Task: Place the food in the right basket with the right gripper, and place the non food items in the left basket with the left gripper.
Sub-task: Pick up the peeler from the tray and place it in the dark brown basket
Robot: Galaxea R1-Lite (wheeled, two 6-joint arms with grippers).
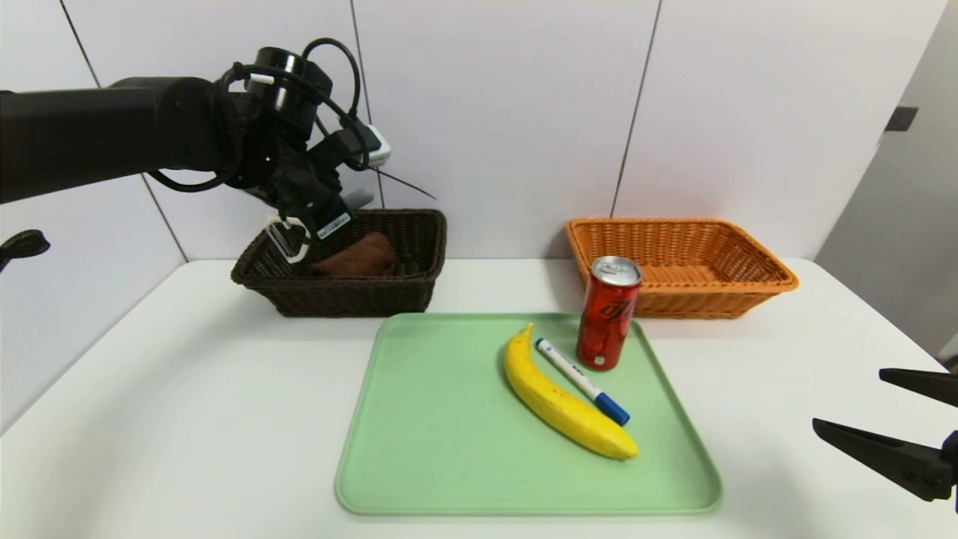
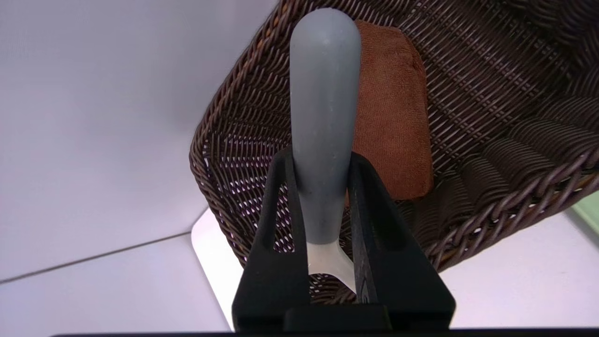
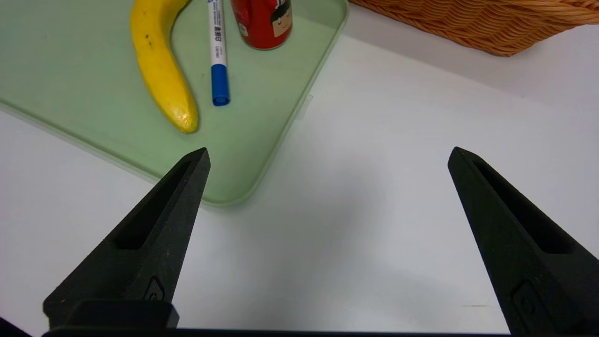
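The peeler will go down in the dark brown basket [image 1: 328,257] [image 2: 337,120], along the far side of the brown cloth, from my left gripper. The peeler is now over that basket's near corner.
My left gripper [image 1: 320,218] [image 2: 319,157] hangs over the near left corner of the dark brown left basket [image 1: 352,296] [image 2: 491,93], shut on the grey handle of the white Y-shaped peeler [image 1: 288,241] [image 2: 325,93]. A rolled brown cloth [image 1: 359,258] [image 2: 393,117] lies inside that basket. The banana [image 1: 557,397] [image 3: 159,70], the blue-capped marker [image 1: 580,379] [image 3: 217,51] and the upright red can [image 1: 608,314] [image 3: 262,23] are on the green tray [image 1: 434,419]. The orange right basket [image 1: 748,281] [image 3: 491,23] holds nothing I can see. My right gripper [image 1: 849,398] [image 3: 330,152] is open above the bare table, right of the tray.
The tray [image 3: 70,93] sits mid-table in front of both baskets, which stand against the white wall. The marker lies between banana and can, close to both. A dark object [image 1: 22,243] pokes in at the far left edge.
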